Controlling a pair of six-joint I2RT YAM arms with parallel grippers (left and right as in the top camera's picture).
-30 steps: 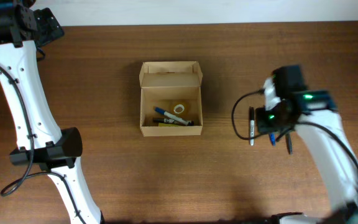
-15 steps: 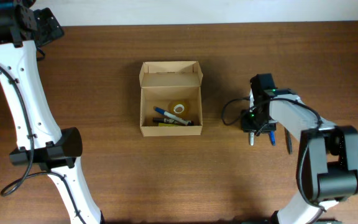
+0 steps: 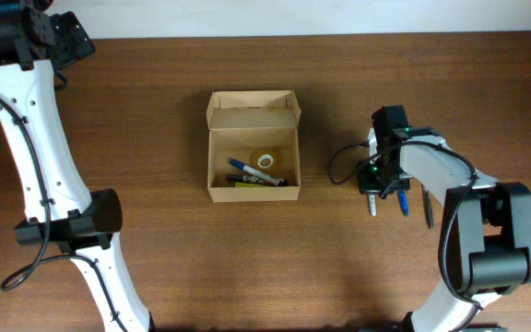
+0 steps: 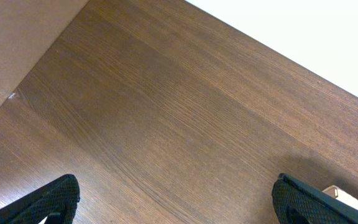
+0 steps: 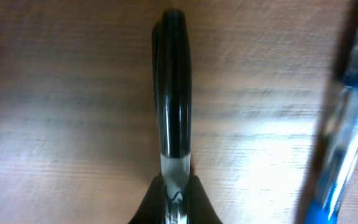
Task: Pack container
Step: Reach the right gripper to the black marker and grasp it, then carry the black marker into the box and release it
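I will release the black-capped pen from my right gripper in the box on top of the yellow pen (image 3: 251,182).
The container (image 3: 253,189) is a tan cardboard box standing open at mid-table, its flap lid folded back at the far side. Inside lie several pens and a roll of tape (image 3: 265,160). My right gripper (image 3: 376,181) is right of the box, low at the table. In the right wrist view it (image 5: 176,198) is shut on a pen with a black cap and white-grey barrel (image 5: 171,93). A blue pen (image 5: 347,124) lies beside it on the wood. My left gripper (image 4: 179,205) is open and empty over bare table at the far left corner (image 3: 70,41).
Two more pens lie on the table by the right gripper, a blue one (image 3: 403,203) and a dark one (image 3: 428,208). The table's far edge meets a white surface (image 4: 303,37). The left arm's base stands at the left (image 3: 72,226).
My right gripper has moved left and down onto the black-capped pen and now grips it. In the last half second it barely moved. The left arm has not moved.
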